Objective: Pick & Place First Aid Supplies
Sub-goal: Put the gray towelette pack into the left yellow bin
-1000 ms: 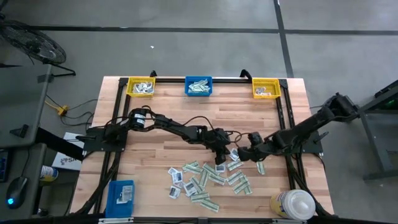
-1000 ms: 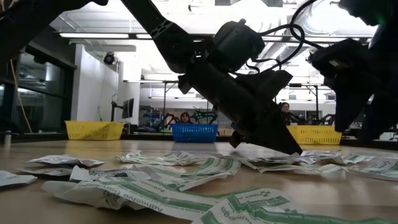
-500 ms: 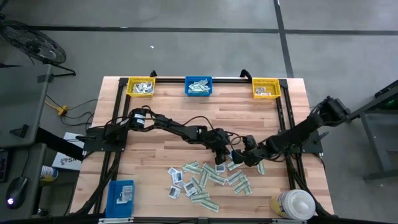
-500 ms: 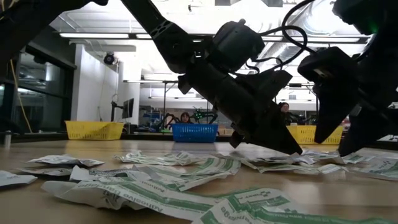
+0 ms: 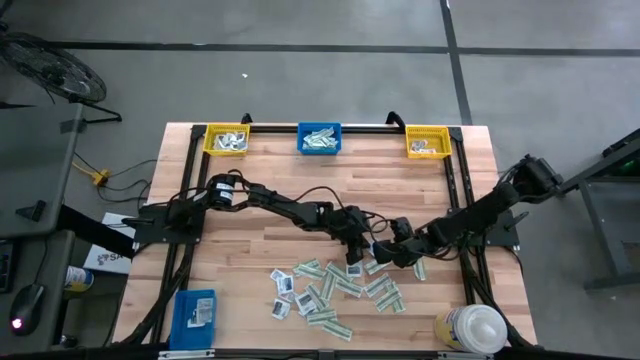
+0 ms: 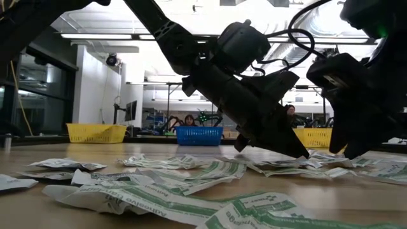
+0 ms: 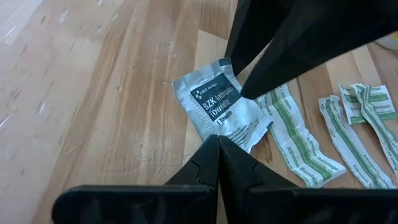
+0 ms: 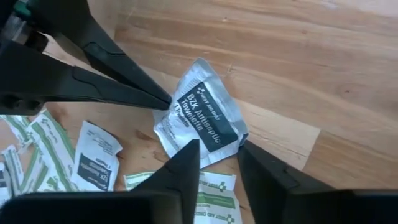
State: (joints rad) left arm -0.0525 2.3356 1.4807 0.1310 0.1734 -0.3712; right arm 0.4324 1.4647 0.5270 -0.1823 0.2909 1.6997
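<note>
The towelette packet's corner is against one finger, so my right gripper should back off and pinch the packet's end (image 8: 220,153) while my left gripper steadies its opposite edge.
The first aid supplies (image 5: 335,290) lie scattered near the table's front middle: square white packets and green-and-white strips. One white towelette packet (image 7: 221,106) (image 8: 199,118) lies flat on the wood, apart from the rest. My left gripper (image 5: 358,247) (image 7: 217,140) is shut, with its tips at one edge of this packet. My right gripper (image 5: 385,252) (image 8: 217,149) comes from the other side. It is open, and its two fingers straddle the packet's opposite end. My left gripper's shut fingertips (image 8: 166,101) rest on the towelette packet's edge (image 8: 177,106), coming slantwise down from the table's left. The packet lies flat on the table. My right gripper's fingers (image 7: 239,93) stand on either side of the packet's other end (image 8: 214,146); I cannot tell whether they touch it.
Two yellow bins (image 5: 226,139) (image 5: 427,142) and a blue bin (image 5: 320,138) stand along the far edge. Another blue bin (image 5: 195,312) sits at the near left, and a white-capped bottle (image 5: 472,328) at the near right. Bare wood lies between the bins and the arms.
My right gripper has come down and gone toward the table's left, to the towelette packet. Its fingers have drawn closer together around the packet's end. The packet has stayed where it was.
</note>
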